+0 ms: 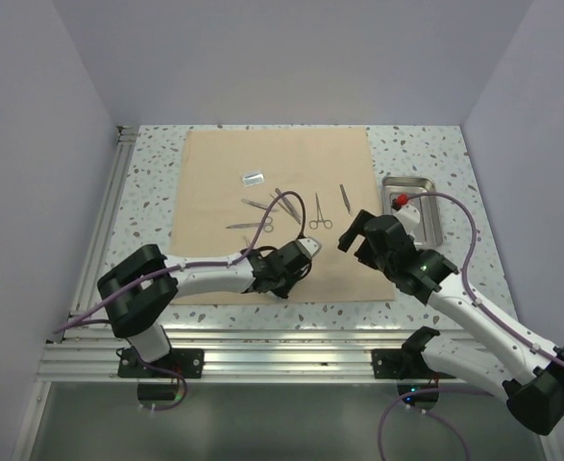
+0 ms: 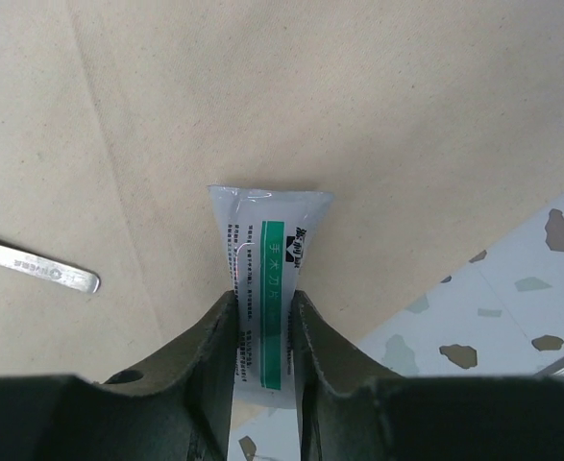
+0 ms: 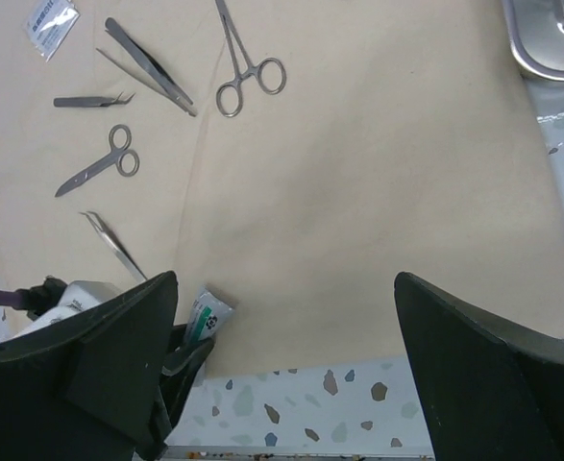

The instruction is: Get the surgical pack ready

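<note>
The packet with the green stripe will be released by my left gripper, which will set it free in the near end of the steel tray [image 1: 402, 232]. The packet is now low over the cloth's near edge.
The tan cloth sheet [image 1: 277, 182] lies flat on the table. My left gripper [image 1: 301, 257] is low over its near edge, shut on a clear packet [image 2: 267, 250] with a green stripe, both fingers pressing its sides. The packet [image 3: 208, 315] also shows in the right wrist view. My right gripper [image 1: 358, 235] hangs open and empty above the cloth's near right corner. Scissors [image 3: 104, 165], ring-handled forceps [image 3: 243, 72], tweezers [image 3: 152, 67] and a second small packet [image 3: 51, 21] lie spread on the cloth. The steel tray [image 1: 433, 206] stands right of the cloth.
The red cable plug on my right wrist shows over the tray in the top view. A metal tweezer end [image 2: 36, 269] rests on the cloth left of the held packet. The speckled table [image 1: 152, 192] ends at an aluminium rail [image 1: 262, 338] near the arm bases.
</note>
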Robot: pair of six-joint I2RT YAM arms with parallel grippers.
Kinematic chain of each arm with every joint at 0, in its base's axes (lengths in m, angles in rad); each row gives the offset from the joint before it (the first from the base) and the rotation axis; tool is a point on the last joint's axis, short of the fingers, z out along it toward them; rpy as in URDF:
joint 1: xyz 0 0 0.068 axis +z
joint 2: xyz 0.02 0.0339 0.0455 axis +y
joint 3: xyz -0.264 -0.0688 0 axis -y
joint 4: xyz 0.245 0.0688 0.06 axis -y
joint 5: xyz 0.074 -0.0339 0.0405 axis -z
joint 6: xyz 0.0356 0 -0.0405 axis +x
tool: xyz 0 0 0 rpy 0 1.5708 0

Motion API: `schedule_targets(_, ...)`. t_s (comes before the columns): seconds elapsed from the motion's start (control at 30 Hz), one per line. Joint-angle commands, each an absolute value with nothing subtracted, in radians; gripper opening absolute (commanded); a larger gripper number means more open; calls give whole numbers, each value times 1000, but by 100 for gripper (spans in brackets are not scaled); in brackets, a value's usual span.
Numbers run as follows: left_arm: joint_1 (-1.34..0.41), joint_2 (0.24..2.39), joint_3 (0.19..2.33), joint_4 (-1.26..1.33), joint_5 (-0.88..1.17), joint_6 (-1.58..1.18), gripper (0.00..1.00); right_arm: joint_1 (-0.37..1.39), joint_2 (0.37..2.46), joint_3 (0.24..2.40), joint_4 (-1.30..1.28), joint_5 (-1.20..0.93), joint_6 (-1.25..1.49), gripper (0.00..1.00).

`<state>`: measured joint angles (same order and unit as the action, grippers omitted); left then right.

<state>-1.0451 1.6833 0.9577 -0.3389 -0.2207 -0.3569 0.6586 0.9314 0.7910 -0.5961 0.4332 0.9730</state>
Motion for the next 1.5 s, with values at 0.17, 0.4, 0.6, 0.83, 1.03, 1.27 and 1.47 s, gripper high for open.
schedule_targets(0.17,-1006,1496,986,-330,-169,-365,26,652,930,784,-485,324,908,99)
schedule_targets(0.4,-963,1488,1034,-239,-117,-403,26,641,867,837,-587,515,925,99)
schedule_targets(0.6,-960,1647,1176,-62,-36,-518,26,637,766,910,-679,780,966,96)
schedule_targets(0.83,-959,1883,1388,242,103,-691,25,637,762,1000,-715,940,939,94)
schedule_targets(1.03,-953,2121,1581,412,193,-854,25,637,769,1026,-687,1003,913,94)
schedule_targets(1.27,-939,2353,1784,577,222,-1008,25,637,764,1064,-664,1054,850,94)
schedule_targets(1.47,-928,2548,1923,698,218,-1132,24,635,733,1058,-647,1071,821,94)
